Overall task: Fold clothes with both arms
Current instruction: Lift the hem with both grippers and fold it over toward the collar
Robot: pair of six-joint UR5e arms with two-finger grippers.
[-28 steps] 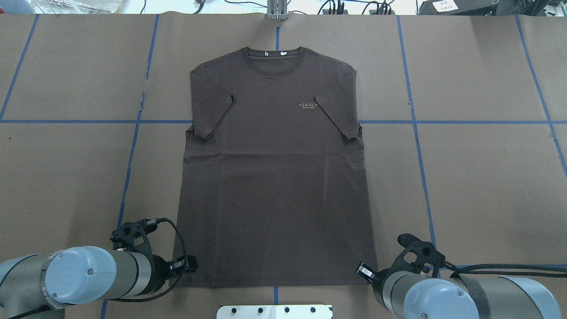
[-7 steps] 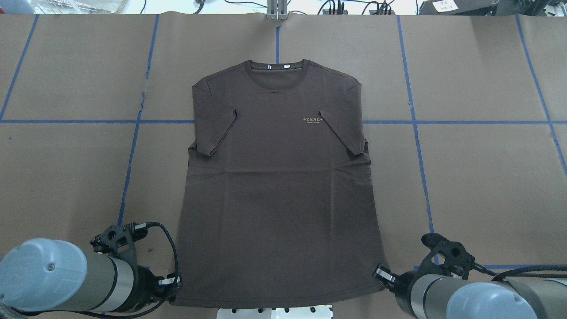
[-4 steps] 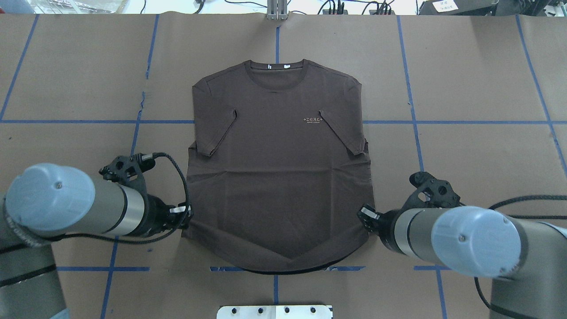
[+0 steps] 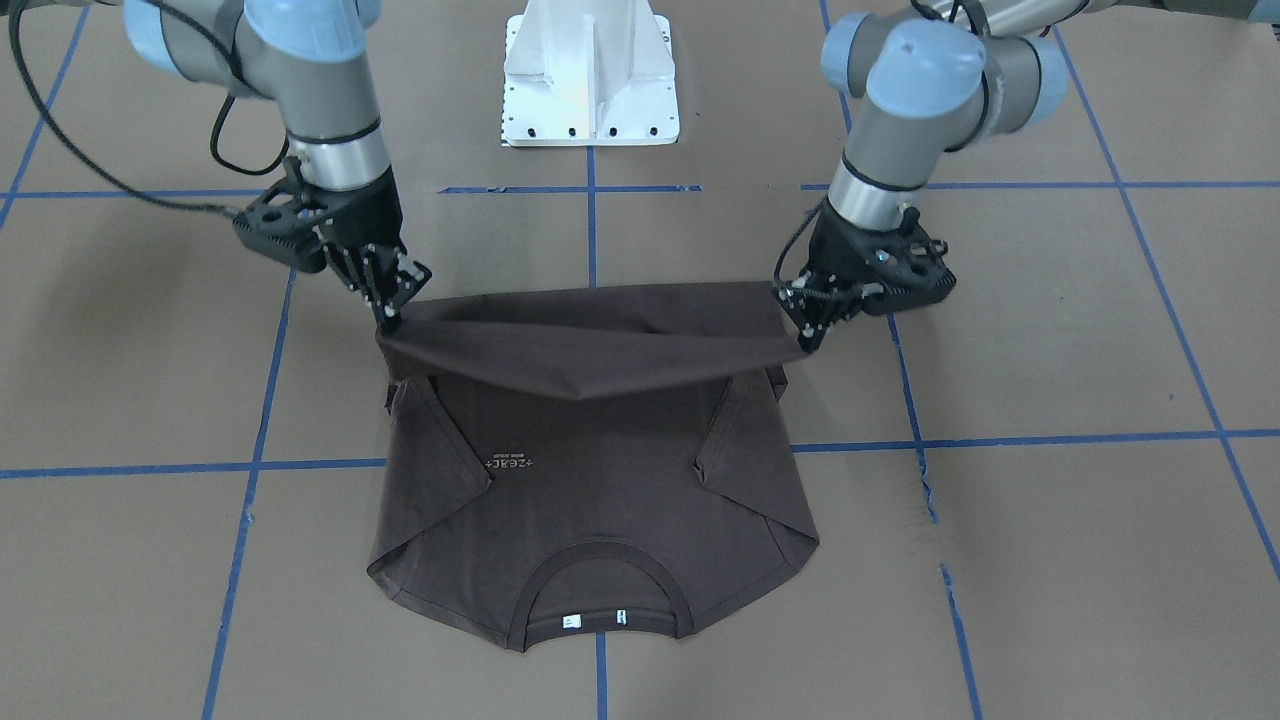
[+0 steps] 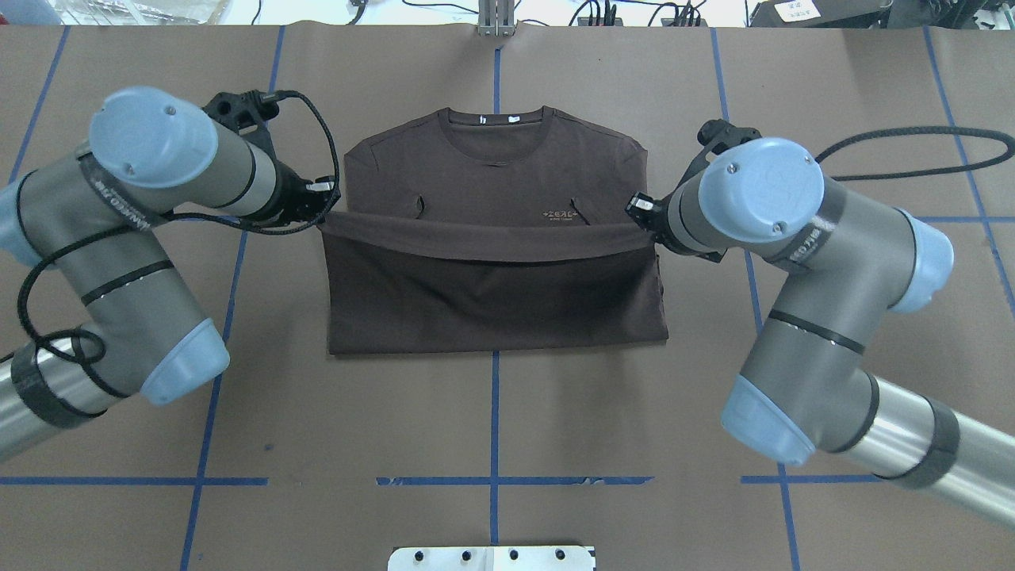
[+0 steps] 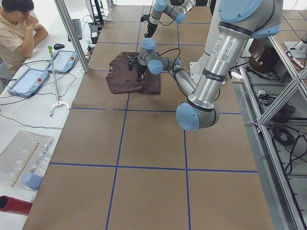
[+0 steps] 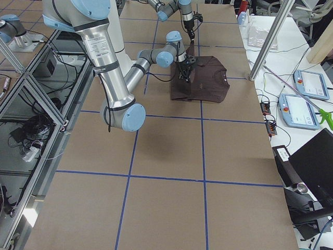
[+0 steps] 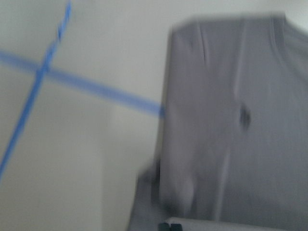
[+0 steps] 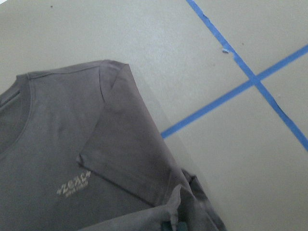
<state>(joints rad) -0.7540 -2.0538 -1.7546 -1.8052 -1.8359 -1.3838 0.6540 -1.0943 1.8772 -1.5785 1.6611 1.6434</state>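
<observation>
The robot's left gripper should release the hem's corner on the T-shirt's outer shoulder corner (image 4: 825,553) (image 8: 175,25), just beyond the folded-in sleeve.
The dark brown T-shirt (image 5: 492,305) lies chest-up on the table, collar (image 5: 496,120) at the far side. Its hem is lifted and folded forward over the body, and hangs stretched between both grippers at chest level, sagging in the middle (image 4: 590,345). My left gripper (image 5: 325,212) is shut on the hem's left corner; it also shows in the front view (image 4: 806,335). My right gripper (image 5: 639,216) is shut on the right corner, also seen from the front (image 4: 388,318). The right wrist view shows the chest lettering (image 9: 72,185) and a sleeve to the right of it. The left wrist view is blurred.
The brown paper table cover (image 5: 833,103) is crossed by blue tape lines (image 5: 496,480). The white base block (image 4: 590,80) stands at the robot's side of the table. An operator (image 6: 17,28) and tablets (image 6: 62,60) are beyond the table's far edge.
Both grippers have carried the hem forward, from the shirt's lower part to chest level. The fold line has moved away from the robot, and the lower half now lies doubled.
</observation>
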